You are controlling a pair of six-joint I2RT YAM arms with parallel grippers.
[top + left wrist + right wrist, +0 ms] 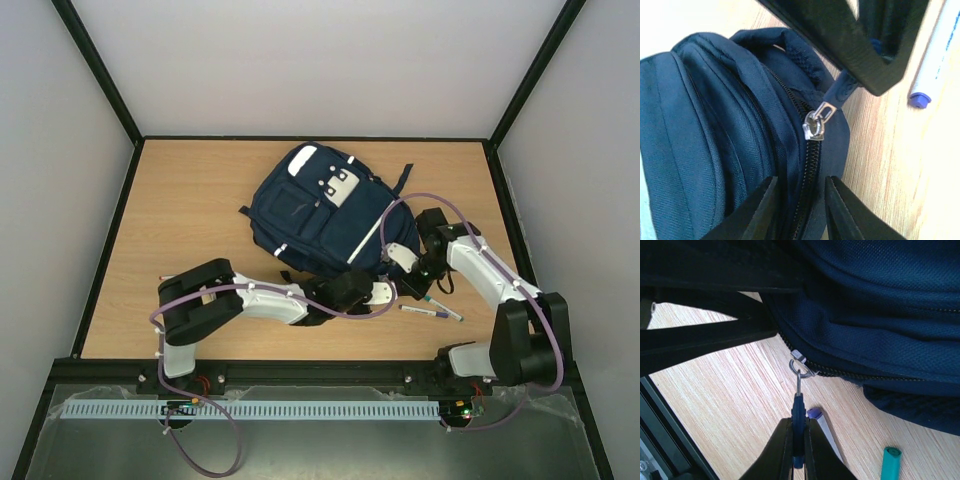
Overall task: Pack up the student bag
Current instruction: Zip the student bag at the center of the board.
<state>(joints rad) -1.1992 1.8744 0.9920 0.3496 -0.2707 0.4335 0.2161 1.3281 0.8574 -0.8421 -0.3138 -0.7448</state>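
My left gripper is open at the bag's seam close to the zipper slider, so I will take the bag's seam farther back [796, 231] with it before my right gripper pulls the zipper pull away.
The navy-blue student bag [320, 210] lies flat in the middle of the table, white stripes and buckle patch facing up. My left gripper [392, 290] is at the bag's near right edge. In the left wrist view it [799, 182] is open at a fold of the bag [715, 150] along the zipper seam, just below the metal slider [815, 122]. My right gripper [798, 422] is shut on the blue zipper pull [798, 410], which hangs from the slider [802, 365] at the bag's edge [880, 315]. It also shows in the top view [412, 285].
Two pens lie on the wood right of the grippers [430, 312]: a white one with a purple cap [827, 432] [935, 55] and a teal one [890, 462]. Black frame rails and grey walls bound the table [200, 200].
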